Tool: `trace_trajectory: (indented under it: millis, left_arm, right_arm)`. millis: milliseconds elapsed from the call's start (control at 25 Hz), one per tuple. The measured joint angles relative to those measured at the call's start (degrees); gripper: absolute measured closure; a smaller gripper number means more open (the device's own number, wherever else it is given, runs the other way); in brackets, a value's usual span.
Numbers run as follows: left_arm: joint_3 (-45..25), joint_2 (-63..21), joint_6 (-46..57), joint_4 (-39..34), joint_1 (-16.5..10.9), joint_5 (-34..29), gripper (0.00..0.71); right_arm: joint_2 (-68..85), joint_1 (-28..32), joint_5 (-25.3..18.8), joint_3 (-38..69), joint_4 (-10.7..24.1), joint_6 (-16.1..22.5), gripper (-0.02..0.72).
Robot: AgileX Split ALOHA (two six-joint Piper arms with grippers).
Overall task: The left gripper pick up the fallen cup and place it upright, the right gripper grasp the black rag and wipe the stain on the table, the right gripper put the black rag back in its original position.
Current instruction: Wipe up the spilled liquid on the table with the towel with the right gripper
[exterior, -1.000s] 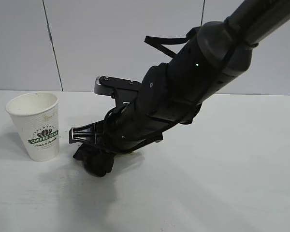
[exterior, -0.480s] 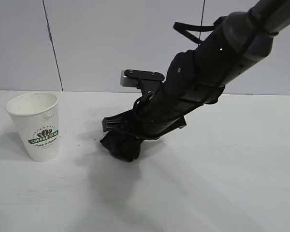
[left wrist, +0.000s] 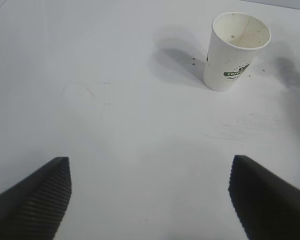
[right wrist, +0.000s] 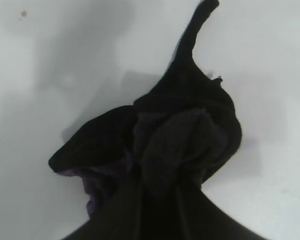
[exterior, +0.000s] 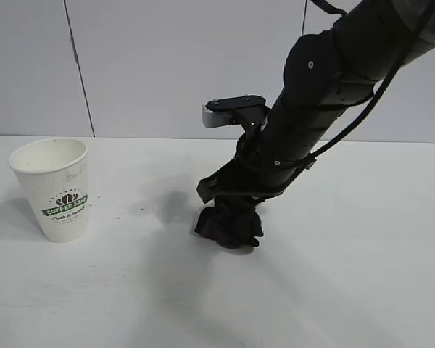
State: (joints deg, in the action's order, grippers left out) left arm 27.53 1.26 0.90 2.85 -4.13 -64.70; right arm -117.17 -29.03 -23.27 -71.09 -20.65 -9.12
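Note:
The robot's right gripper should release the black rag on the bare table slightly farther from the white paper cup (exterior: 266, 235).
The white paper cup (exterior: 54, 190) with its green COFFEE band stands upright at the left of the table (exterior: 348, 283); in the left wrist view the cup (left wrist: 236, 52) is far off. My right gripper (exterior: 229, 214) reaches down at mid-table, shut on the black rag (exterior: 228, 227), which rests bunched on the surface. In the right wrist view the rag (right wrist: 182, 135) hides the fingertips of the right gripper (right wrist: 160, 197). My left gripper (left wrist: 150, 161) hovers open over bare table, holding nothing, well away from the cup. The stain is out of view; only tiny specks (exterior: 119, 215) show near the cup.
A pale panelled wall (exterior: 167, 65) runs behind the table. The right arm (exterior: 326, 80) slants down from the upper right above the table's right half. Bare tabletop lies between the cup and the rag, and in front of both.
My right gripper has dragged the black rag to the right across the table, from just beside the cup to mid-table. The cup and the left gripper have not moved.

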Motion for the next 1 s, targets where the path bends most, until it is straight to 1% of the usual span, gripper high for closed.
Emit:
trace_trajectory:
  millis: [120,160,240,320,360,400,480,520,640,720,800,880,920,1000]
  left_arm:
    - [0.0,0.0,0.0,0.0,0.0,0.0,0.093]
    - [0.0,0.0,0.0,0.0,0.0,0.0,0.093]
    - [0.0,0.0,0.0,0.0,0.0,0.0,0.093]
    - [0.0,0.0,0.0,0.0,0.0,0.0,0.093]
    - [0.0,0.0,0.0,0.0,0.0,0.0,0.093]
    - [0.0,0.0,0.0,0.0,0.0,0.0,0.093]
    - [0.0,0.0,0.0,0.0,0.0,0.0,0.093]
    - [0.0,0.0,0.0,0.0,0.0,0.0,0.093]
    - [0.0,0.0,0.0,0.0,0.0,0.0,0.093]
    - [0.0,0.0,0.0,0.0,0.0,0.0,0.093]
    - [0.0,0.0,0.0,0.0,0.0,0.0,0.093]
    - [0.0,0.0,0.0,0.0,0.0,0.0,0.093]
    - [0.0,0.0,0.0,0.0,0.0,0.0,0.093]
    - [0.0,0.0,0.0,0.0,0.0,0.0,0.093]
  right_arm:
    - [0.0,-2.5,0.6,0.0,-5.7,-2.6,0.643]
    - [0.0,-3.2,0.8,0.0,-6.6,-3.2,0.643]
    - [0.0,-4.5,0.9,0.0,-7.5,-4.0,0.643]
    - [0.0,-5.1,0.8,0.0,-7.5,-4.2,0.643]
    - [0.0,-5.2,0.6,0.0,-6.8,-4.4,0.643]
    - [0.0,-5.2,0.4,0.0,-5.2,-4.6,0.643]
    - [0.0,-5.2,-0.9,0.0,-0.7,-4.5,0.643]
    - [0.0,-5.1,-1.9,0.0,2.0,-3.9,0.643]
    - [0.1,-4.3,-4.2,0.0,8.7,0.8,0.644]
    - [0.5,-2.7,-6.0,0.0,13.8,4.8,0.649]
    - [0.9,-0.4,-7.1,0.0,17.7,9.1,0.649]
    - [1.1,2.3,-7.3,0.0,19.8,12.7,0.649]
    - [1.1,3.2,-7.3,0.0,20.2,13.7,0.649]
    - [1.2,4.3,-7.3,0.0,20.2,14.6,0.649]
